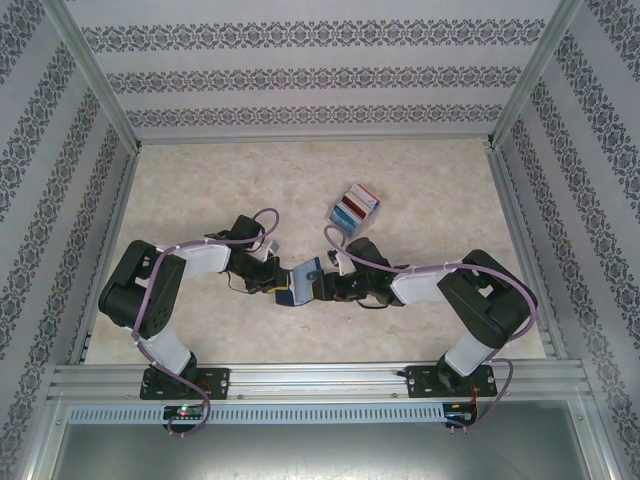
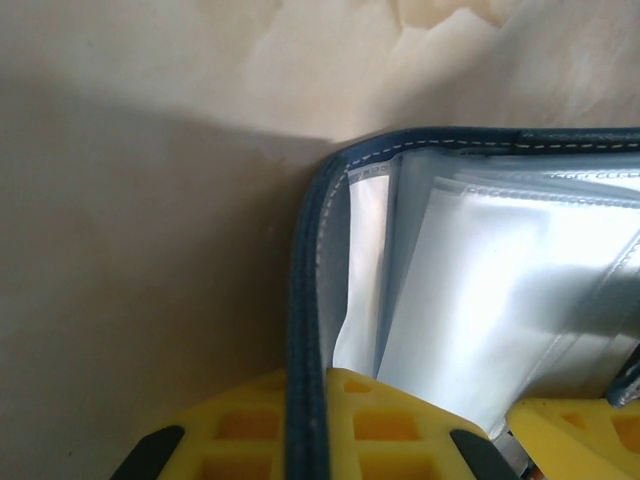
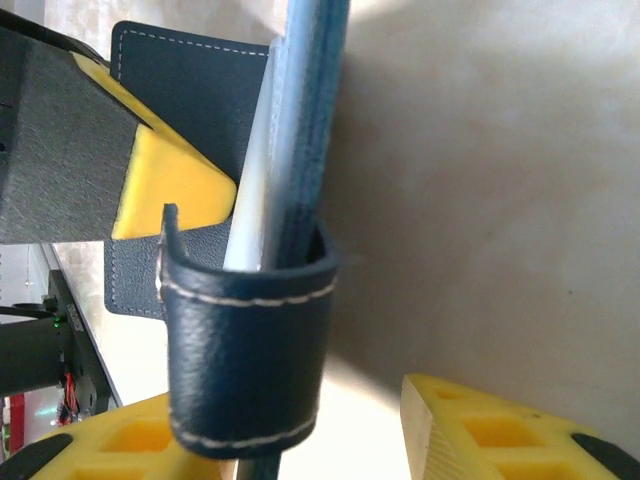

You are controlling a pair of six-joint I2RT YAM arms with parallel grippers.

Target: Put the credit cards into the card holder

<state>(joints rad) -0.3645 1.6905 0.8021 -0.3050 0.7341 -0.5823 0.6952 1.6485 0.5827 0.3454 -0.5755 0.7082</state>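
Observation:
The card holder's strap side slants beside the cover, so my left gripper should open while my right gripper lays the strap side flat, then retake the cover's edge point(image 2: 307, 290).
The navy card holder point(image 1: 303, 275) hangs between both arms at the table's middle. My left gripper point(image 2: 308, 400) is shut on the edge of its stitched cover point(image 2: 305, 300), and the clear inner sleeves point(image 2: 480, 290) fan open to the right. In the right wrist view the holder's snap strap point(image 3: 245, 350) loops between my right gripper's point(image 3: 290, 420) jaws, close to the left finger, with a wide gap to the right finger point(image 3: 480, 430). That gripper is open. The left arm's yellow finger point(image 3: 165, 190) presses the cover point(image 3: 190, 70). The credit cards point(image 1: 353, 208), red, blue and white, stand in a pale rack behind.
The pale rack point(image 1: 366, 191) sits on the marble tabletop point(image 1: 200, 190) just beyond the right arm. Patterned walls and metal frame posts point(image 1: 95, 75) enclose the table on three sides. Bare tabletop lies at the back left and front centre.

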